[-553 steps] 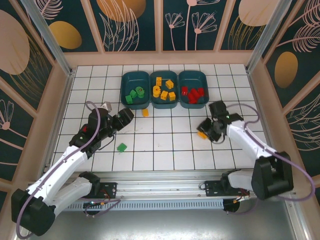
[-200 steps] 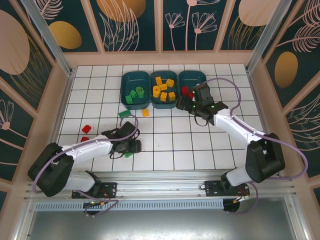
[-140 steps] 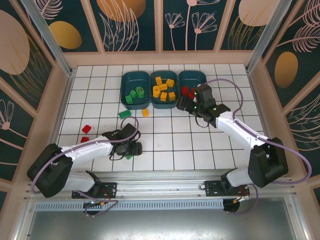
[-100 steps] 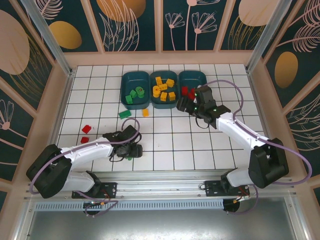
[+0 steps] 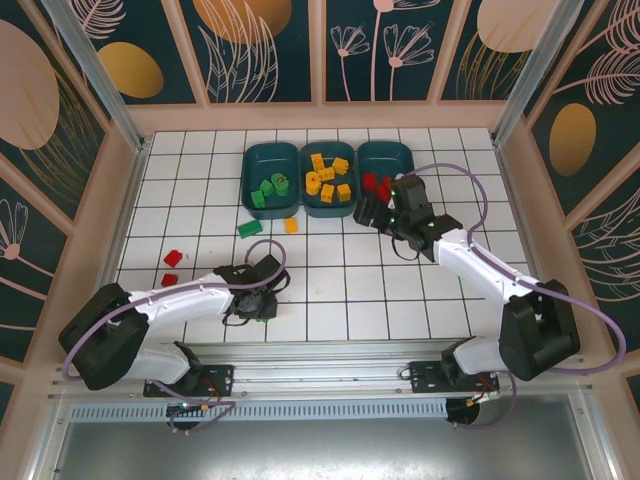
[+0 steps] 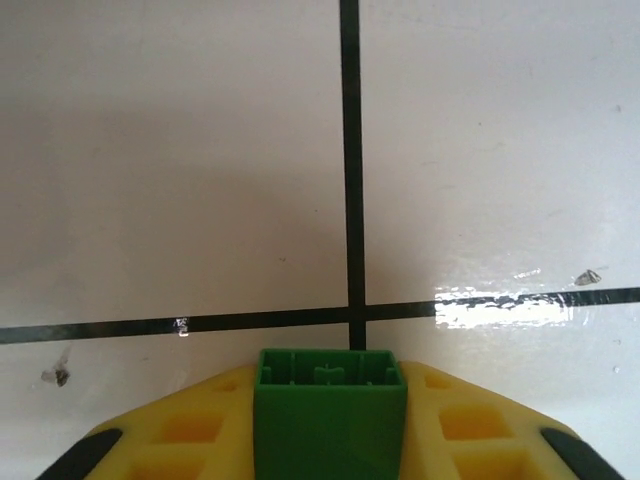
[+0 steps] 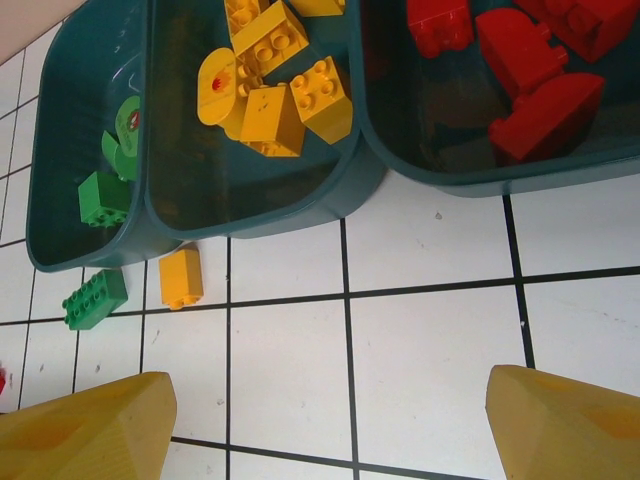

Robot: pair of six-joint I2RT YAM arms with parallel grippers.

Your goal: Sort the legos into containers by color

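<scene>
I need to use my left gripper to place the green lego, now just over the tiled floor, next to the round green piece [image 5: 278, 173] in the teal bin for the green legos.
My left gripper [image 6: 330, 440] is shut on a green lego [image 6: 330, 405], which sits upright between the yellow fingers just over the tiled floor. In the top view that gripper [image 5: 257, 300] is low near the front edge. My right gripper [image 7: 330, 430] is open and holds nothing, hovering over tiles in front of the containers [image 5: 375, 210]. The three teal bins stand side by side: green legos in the left one [image 7: 55, 210], yellow in the middle one [image 7: 340, 185], red in the right one [image 7: 440, 178]. A loose yellow lego [image 7: 181, 277] and a loose green lego [image 7: 95, 298] lie before the bins.
Two red legos [image 5: 175, 258] [image 5: 169, 279] lie on the left tiles beside my left arm. Wooden walls ring the tiled floor. Open tiles stretch between the two grippers and across the right side.
My left arm swung down to the green lego near the front and shut on it. My right gripper left the right tiles with a yellow lego and now hangs open at the bins.
</scene>
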